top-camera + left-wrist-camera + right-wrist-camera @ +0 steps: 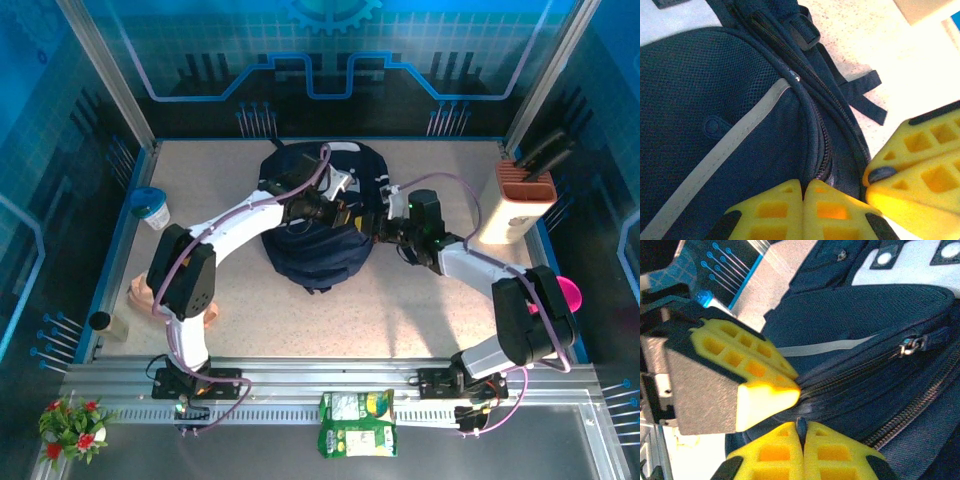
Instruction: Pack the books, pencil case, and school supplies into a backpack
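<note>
The zipper tab in my right gripper is at the end of the main zipper. Next, I let go of the tab and pinch the backpack opening's edge [900, 421] to spread it.
The navy backpack [318, 250] lies in the middle of the table, pale stripe [735, 135] across its front, its zippers closed where they show. My left gripper [803, 186] is shut, its yellow tips pressed against the zipper seam [824, 150]; I cannot tell whether any fabric is pinched. My right gripper [801, 427] is shut on a thin dark tab of the backpack [865, 315] beside a zipper line. The two grippers sit a finger's width apart on the bag's right side, the left gripper [335, 212] and the right gripper [380, 230]. Books, pencil case and school supplies are out of view.
A beige block with an orange top [520, 205] stands at the right wall. A blue-lidded cup [150, 208] and a peach-coloured thing [138, 292] sit at the left. Green packets [357, 422] lie on the front rail, red flowers [70, 425] at the near left corner.
</note>
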